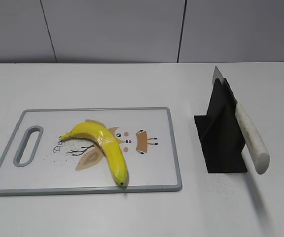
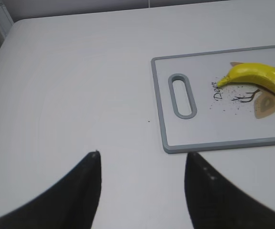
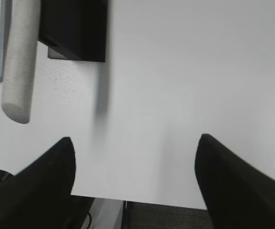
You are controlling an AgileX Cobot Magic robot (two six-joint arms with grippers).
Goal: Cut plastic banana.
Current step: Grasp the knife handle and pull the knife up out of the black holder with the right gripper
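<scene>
My right gripper will move to the knife in the black stand next. Then it should close on the knife's pale handle (image 1: 250, 135) (image 3: 22, 55).
A yellow plastic banana (image 1: 105, 145) lies whole on a white cutting board with a grey rim (image 1: 174, 148). It also shows in the left wrist view (image 2: 261, 76), on the board (image 2: 157, 95). A knife with a pale handle (image 1: 253, 138) rests slanted in a black stand (image 1: 221, 133), handle toward the front. The handle (image 3: 19, 62) and stand (image 3: 75, 28) show in the right wrist view. My left gripper (image 2: 142, 155) is open and empty over bare table left of the board. My right gripper (image 3: 135, 140) is open and empty near the table's front edge, right of the knife. Neither gripper shows in the exterior view.
The white table (image 1: 142, 79) runs to a grey panelled wall at the back. The table's front edge (image 3: 142, 202) shows in the right wrist view, with dark floor below. The board has a handle slot (image 2: 182, 95) at its left end.
</scene>
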